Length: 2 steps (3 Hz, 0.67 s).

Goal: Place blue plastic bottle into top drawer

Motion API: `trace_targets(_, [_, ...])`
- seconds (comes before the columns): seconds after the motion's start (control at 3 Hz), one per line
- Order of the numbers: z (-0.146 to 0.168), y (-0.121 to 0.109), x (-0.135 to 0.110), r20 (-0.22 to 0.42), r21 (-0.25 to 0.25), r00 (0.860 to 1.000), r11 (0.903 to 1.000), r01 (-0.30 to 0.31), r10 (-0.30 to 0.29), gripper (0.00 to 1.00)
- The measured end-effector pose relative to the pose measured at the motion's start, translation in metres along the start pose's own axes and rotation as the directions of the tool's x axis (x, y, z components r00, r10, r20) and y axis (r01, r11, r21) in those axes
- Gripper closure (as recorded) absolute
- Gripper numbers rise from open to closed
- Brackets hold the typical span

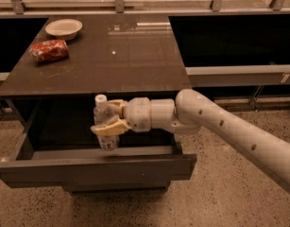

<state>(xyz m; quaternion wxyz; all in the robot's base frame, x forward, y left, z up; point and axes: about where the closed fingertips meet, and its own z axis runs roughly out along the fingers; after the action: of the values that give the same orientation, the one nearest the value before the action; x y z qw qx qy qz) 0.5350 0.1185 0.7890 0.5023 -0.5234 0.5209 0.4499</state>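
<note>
The robot's gripper will release the plastic bottle, now hanging inside the open top drawer, just behind the top drawer's front panel (134, 152), toward the side of the drawer where the robot's arm enters.
The plastic bottle (105, 122) is a small clear bottle with a white cap, held upright. My gripper (108, 117) is shut on the bottle, one cream finger behind it and one in front, at its middle. The bottle hangs inside the open top drawer (95, 167), its base low near the front panel on the middle-right side. The drawer is pulled out from under the dark-topped cabinet (116, 56). My white arm reaches in from the right.
A red drink can (49, 50) and a white bowl (63, 28) sit at the back left of the cabinet top. A railing and dark panels run behind. Speckled floor lies in front and to the right.
</note>
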Motion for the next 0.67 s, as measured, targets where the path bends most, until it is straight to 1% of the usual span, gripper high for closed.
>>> trace_targets(0.33, [-0.022, 0.004, 0.022, 0.006, 0.032, 1.0, 0.9994, -0.012, 0.012, 1.0])
trace_targets(0.67, [-0.045, -0.004, 0.026, -0.034, -0.013, 0.999, 0.9999, -0.006, 0.006, 1.0])
